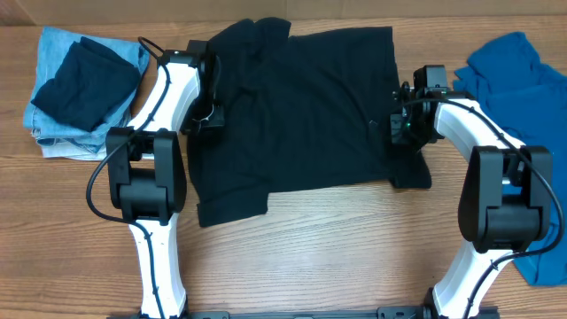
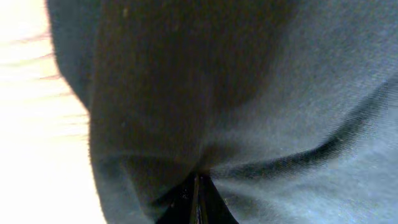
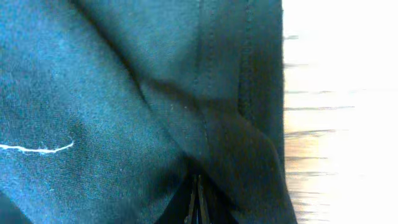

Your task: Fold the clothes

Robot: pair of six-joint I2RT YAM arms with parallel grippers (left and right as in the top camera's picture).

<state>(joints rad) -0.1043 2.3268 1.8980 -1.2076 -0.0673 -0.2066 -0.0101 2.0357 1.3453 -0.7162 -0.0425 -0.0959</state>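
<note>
The black T-shirt's far edge is bunched beyond my left gripper's hold midway along its side, so that gripper should release the side and take the T-shirt's far corner (image 1: 223, 41).
A black T-shirt (image 1: 297, 111) lies spread on the wooden table between the two arms. My left gripper (image 1: 205, 113) is at the shirt's left edge and is shut on a pinch of its cloth (image 2: 186, 124); the fingertips (image 2: 198, 202) meet under a raised fold. My right gripper (image 1: 400, 124) is at the shirt's right edge and is shut on the cloth near the hem (image 3: 211, 112); its fingertips (image 3: 199, 202) are closed under a ridge of fabric. A white thread (image 3: 37, 148) lies on the shirt.
A stack of folded clothes, dark navy on light blue (image 1: 80, 89), sits at the far left. Blue garments (image 1: 514, 75) lie at the right edge. Bare wooden table (image 1: 337, 248) lies in front of the shirt.
</note>
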